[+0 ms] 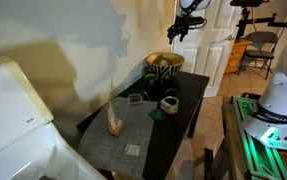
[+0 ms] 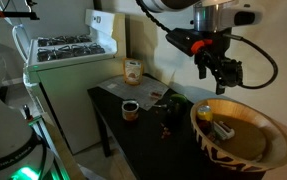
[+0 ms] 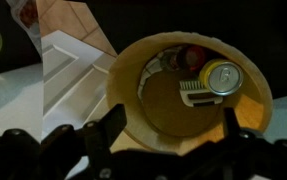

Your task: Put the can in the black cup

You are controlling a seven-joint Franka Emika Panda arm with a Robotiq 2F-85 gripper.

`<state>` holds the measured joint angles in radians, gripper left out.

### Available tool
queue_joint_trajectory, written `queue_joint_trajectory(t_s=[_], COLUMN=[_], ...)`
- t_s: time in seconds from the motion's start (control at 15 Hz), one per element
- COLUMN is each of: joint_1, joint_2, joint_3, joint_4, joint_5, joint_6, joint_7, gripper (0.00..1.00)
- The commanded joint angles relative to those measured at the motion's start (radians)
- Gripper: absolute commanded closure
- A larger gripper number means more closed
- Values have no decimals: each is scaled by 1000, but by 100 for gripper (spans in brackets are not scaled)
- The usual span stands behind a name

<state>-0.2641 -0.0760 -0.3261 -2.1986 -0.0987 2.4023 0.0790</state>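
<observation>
Next, my gripper should go down to the can in the wide striped bowl and close around the sides of its silver top [image 1: 163, 62] [image 3: 223, 76].
The can [image 3: 221, 77], a small cylinder with a silver top and yellowish rim, lies inside the wide striped bowl [image 3: 128, 75], next to a white object [image 3: 193, 92]. It also shows in an exterior view [image 2: 204, 112], inside the bowl [image 2: 245, 150]. My gripper [image 3: 171, 135] is open and empty. It hangs well above the bowl in both exterior views [image 1: 180, 28] [image 2: 218, 70]. The black cup [image 2: 166, 112] stands upright on the dark table beside the bowl, dim and hard to make out.
A shorter cup with a white rim [image 2: 130, 109] stands on the table [image 2: 113, 100]. A tan pouch [image 2: 133, 70] is at the table's end near the white stove [image 2: 68, 50]. A white door [image 1: 208, 40] and a chair [image 1: 263, 50] are beyond the table.
</observation>
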Motion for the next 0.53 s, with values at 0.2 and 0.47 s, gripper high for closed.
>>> queue_joint_trajectory(t_s=[0.2,0.47], joint_1=[-5,6], joint_2=[180,306], joint_3=[32,17], joint_4=[66,172], joint_5=[49,76], joint_6=[9,-50], joint_7=[346,530], gripper=[0,0])
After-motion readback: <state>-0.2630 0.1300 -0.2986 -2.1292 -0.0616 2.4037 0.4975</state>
